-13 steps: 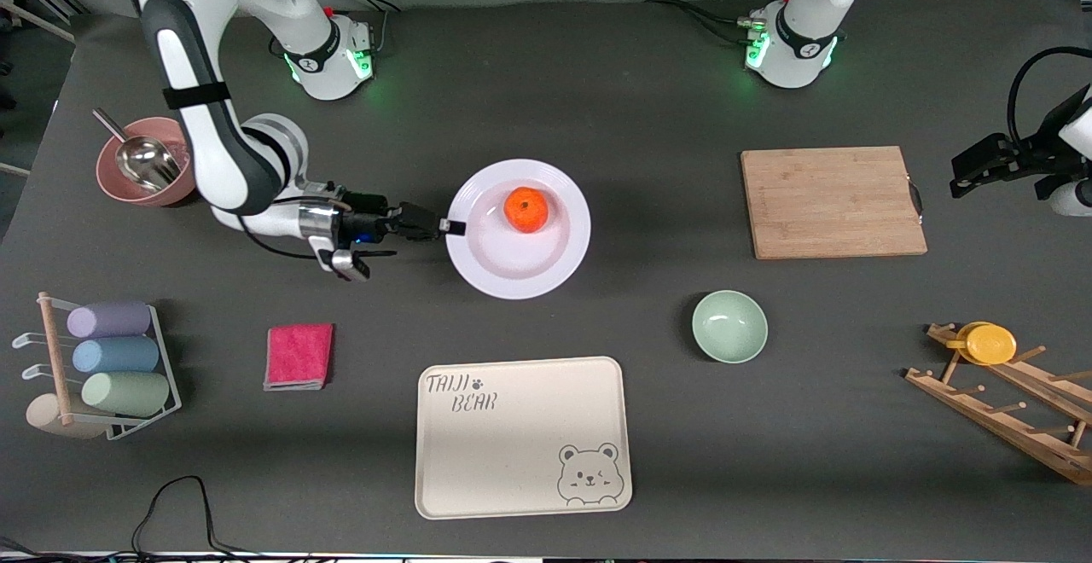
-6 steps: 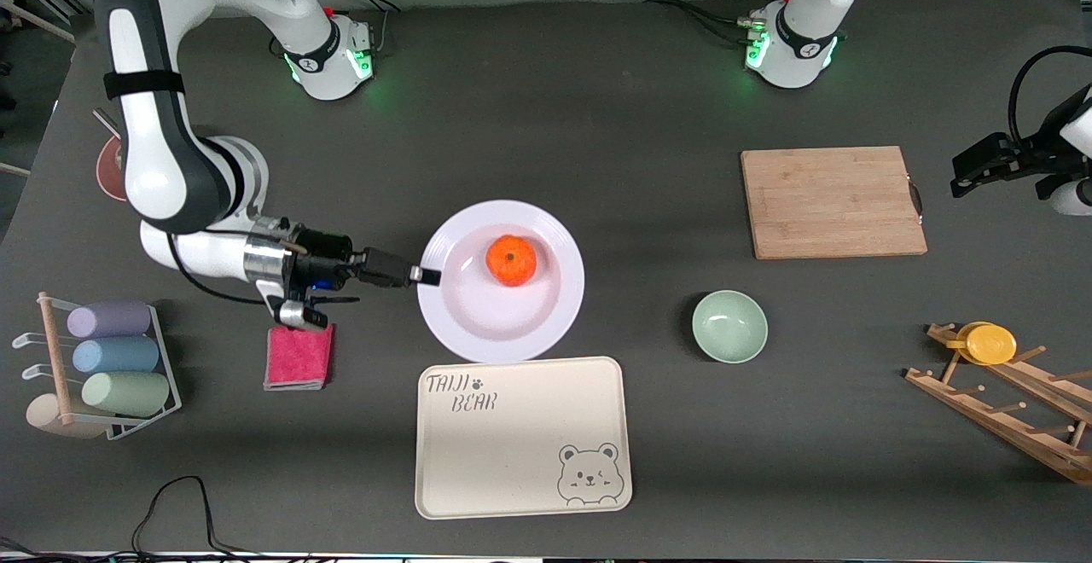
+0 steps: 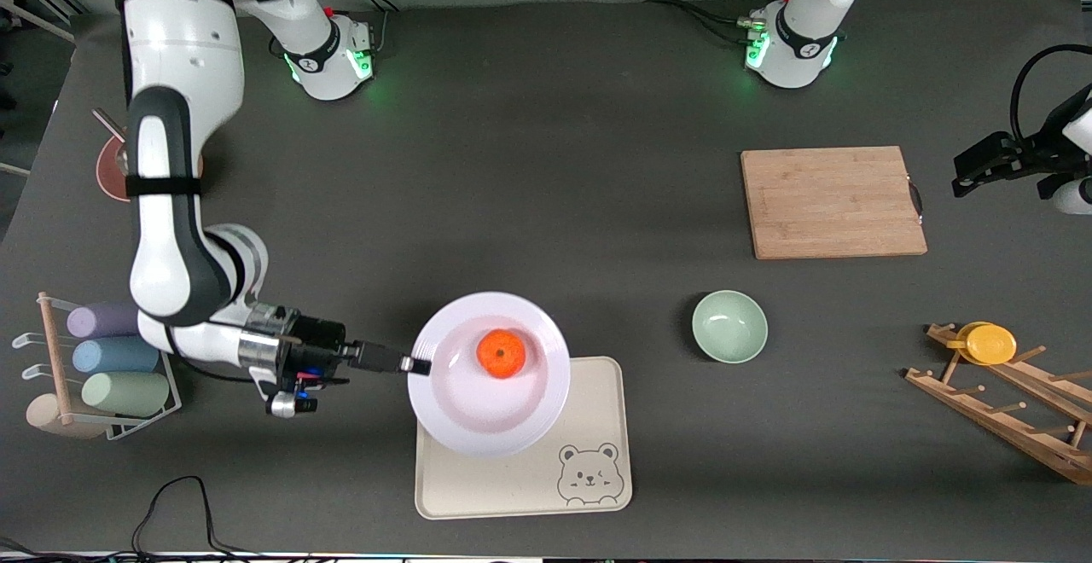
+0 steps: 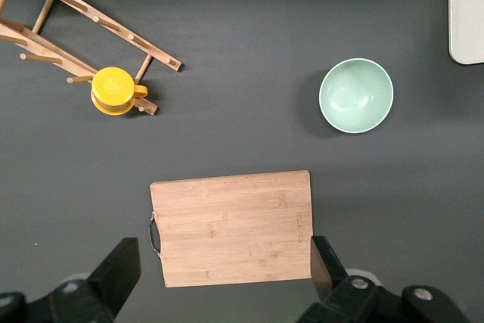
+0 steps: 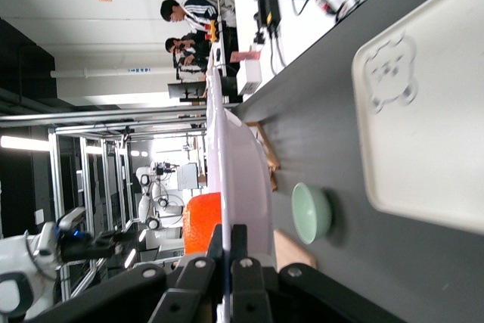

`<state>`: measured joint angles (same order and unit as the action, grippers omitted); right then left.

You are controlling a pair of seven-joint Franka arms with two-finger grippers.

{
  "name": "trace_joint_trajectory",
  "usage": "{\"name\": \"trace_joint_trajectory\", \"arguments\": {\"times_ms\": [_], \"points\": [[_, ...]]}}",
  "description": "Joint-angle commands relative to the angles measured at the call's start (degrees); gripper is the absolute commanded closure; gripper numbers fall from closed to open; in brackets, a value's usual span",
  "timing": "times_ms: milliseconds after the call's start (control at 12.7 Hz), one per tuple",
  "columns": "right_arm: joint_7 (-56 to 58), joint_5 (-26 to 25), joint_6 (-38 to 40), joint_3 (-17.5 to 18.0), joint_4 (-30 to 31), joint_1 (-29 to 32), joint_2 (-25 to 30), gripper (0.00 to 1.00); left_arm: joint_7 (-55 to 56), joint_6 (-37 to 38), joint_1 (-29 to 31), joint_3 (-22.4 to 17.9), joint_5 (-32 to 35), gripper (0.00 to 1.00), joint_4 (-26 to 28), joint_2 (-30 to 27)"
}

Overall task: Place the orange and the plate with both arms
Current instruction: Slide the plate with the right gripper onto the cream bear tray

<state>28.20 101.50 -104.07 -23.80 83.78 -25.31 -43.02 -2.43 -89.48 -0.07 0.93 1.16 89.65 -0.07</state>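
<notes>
Next, my right gripper sets the white plate down, which is held above the tray now. It will let go of it on the middle of the cream bear tray (image 3: pixel 523 440) (image 5: pixel 460 102), right up against the bear drawing.
The white plate (image 3: pixel 478 414) is held in the air over the cream bear tray (image 3: pixel 597 426), with the orange (image 3: pixel 501 352) resting on it. My right gripper (image 3: pixel 416 365) is shut on the plate's rim at the side toward the right arm's end. In the right wrist view the plate (image 5: pixel 240 172) shows edge-on between the fingers (image 5: pixel 243 251), with the orange (image 5: pixel 203 221) beside it. My left gripper (image 3: pixel 968 175) is open and empty, high beside the cutting board at the left arm's end; its fingers (image 4: pixel 121 274) show in the left wrist view.
A mint-green bowl (image 3: pixel 729 326) sits beside the tray. A wooden cutting board (image 3: pixel 832 202) lies toward the left arm's end. A wooden rack with a yellow cup (image 3: pixel 990 343) stands at that end. A cup rack (image 3: pixel 107 367) stands under the right arm. A pink bowl (image 3: pixel 109 175) is partly hidden.
My right gripper has carried the plate with the orange toward the front camera, from mid-table to over the bear tray. It now hides the pink cloth. The left arm has not moved.
</notes>
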Motion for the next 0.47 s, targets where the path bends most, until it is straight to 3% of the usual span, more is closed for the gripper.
{"name": "trace_joint_trajectory", "arguments": {"times_ms": [0, 157, 393], "points": [[-1.5, 3.6, 2.0, 3.6, -13.2, 4.6, -11.4, 1.00, -1.2, 0.3, -1.2, -0.8, -0.3, 0.00, 0.4, -0.9], [-0.5, 3.5, 1.2, 6.8, -18.0, 6.7, -16.2, 1.00, -2.2, 0.2, -1.2, -0.8, -0.5, 0.00, 0.7, -0.9], [2.8, 3.6, 0.4, 6.9, -20.5, 6.9, -20.0, 1.00, -2.5, 0.4, -0.5, -0.8, -2.6, 0.00, 0.8, -0.9]]}}
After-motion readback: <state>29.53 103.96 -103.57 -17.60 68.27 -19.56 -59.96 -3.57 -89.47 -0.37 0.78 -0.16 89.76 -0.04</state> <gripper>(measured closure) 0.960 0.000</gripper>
